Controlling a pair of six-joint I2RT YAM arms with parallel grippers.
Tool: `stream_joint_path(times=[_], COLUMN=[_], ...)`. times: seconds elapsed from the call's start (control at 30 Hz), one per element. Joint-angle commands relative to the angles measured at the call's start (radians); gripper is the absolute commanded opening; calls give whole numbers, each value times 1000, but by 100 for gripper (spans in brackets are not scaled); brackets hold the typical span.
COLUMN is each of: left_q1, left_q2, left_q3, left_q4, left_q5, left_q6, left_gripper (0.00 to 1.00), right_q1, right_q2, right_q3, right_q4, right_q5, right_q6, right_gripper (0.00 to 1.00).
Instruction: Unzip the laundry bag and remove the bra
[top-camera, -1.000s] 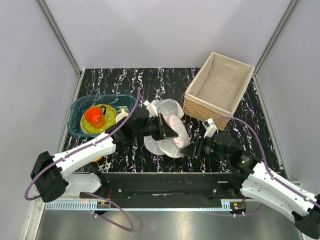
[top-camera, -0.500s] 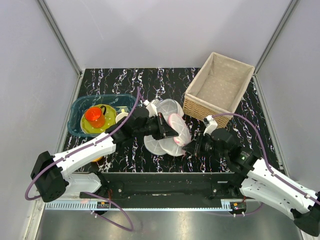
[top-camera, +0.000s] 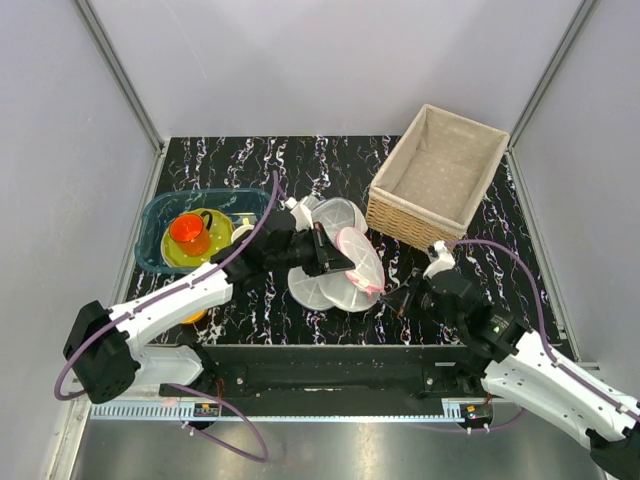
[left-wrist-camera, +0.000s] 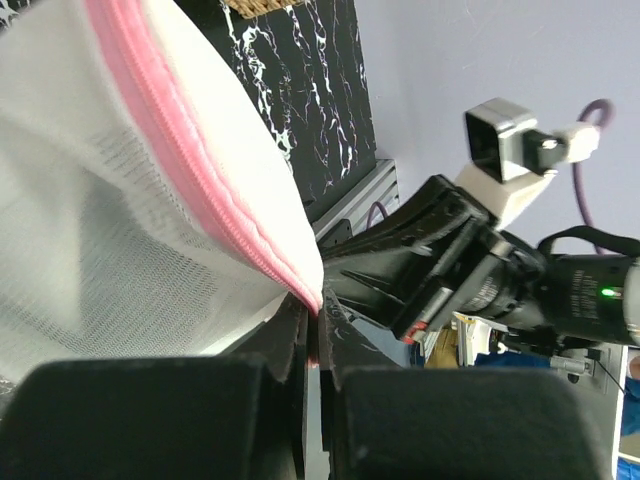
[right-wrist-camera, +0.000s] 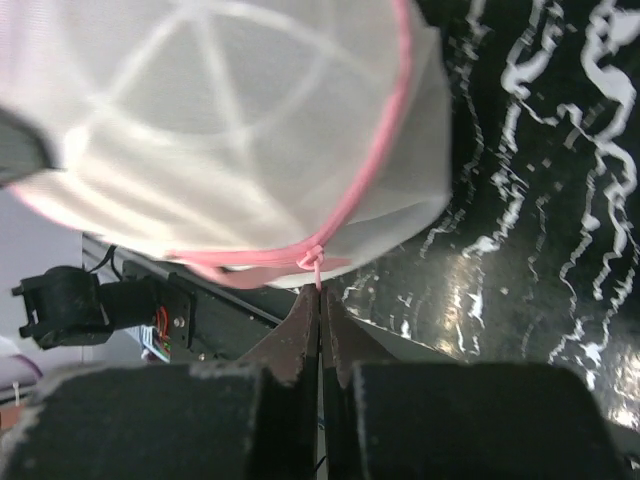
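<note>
The laundry bag tilts from my left gripper's pinch on the bag's rim, so my left gripper will open and my right gripper will keep hold of the bag's pull cord (right-wrist-camera: 316, 262).
The laundry bag (top-camera: 360, 258), a white mesh dome with a pink rim and zipper, is held tilted above the table's front middle. My left gripper (top-camera: 338, 263) is shut on its pink rim; the left wrist view shows the rim (left-wrist-camera: 215, 190) pinched between my fingertips (left-wrist-camera: 316, 308). My right gripper (top-camera: 393, 300) is shut on the pink zipper pull cord (right-wrist-camera: 318, 265), just right of the bag; the bag fills the right wrist view (right-wrist-camera: 230, 120) above my right gripper (right-wrist-camera: 320, 293). The bra is not visible; the mesh hides the bag's contents.
Two all-white mesh domes lie next to the bag, one behind (top-camera: 335, 214) and one under it (top-camera: 318, 291). A lined wicker basket (top-camera: 437, 175) stands at back right. A teal bin (top-camera: 158, 215) with an orange cup (top-camera: 188, 232) and a yellow plate is at left.
My right gripper has moved slightly to the right and closed on the zipper cord. The bag has tipped slightly up and right. The left gripper has barely moved.
</note>
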Motion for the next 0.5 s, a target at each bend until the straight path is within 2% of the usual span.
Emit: stream_joint_path(times=[0.0, 0.17, 0.33, 0.37, 0.43, 0.47], left_q1=[48, 63, 53, 51, 53, 53], left_q2=[-67, -14, 129, 152, 157, 151], left_q3=[9, 35, 104, 118, 145, 184], left_q4=[23, -26, 0, 7, -26, -57], left_q5=[59, 31, 17, 23, 60, 57], left_q6=[50, 113, 133, 136, 166, 183], left_gripper=[0, 0, 0, 3, 23, 53], right_q1=[0, 1, 3, 3, 3, 3], right_q2=[-67, -124, -1, 18, 36, 29], right_q3=[-104, -133, -55, -29, -14, -6], right_q4=[-105, -54, -2, -2, -1, -4], right_q5=[98, 29, -51, -51, -71, -67], right_q6=[157, 195, 154, 149, 136, 138], right_gripper=[0, 0, 0, 0, 0, 0])
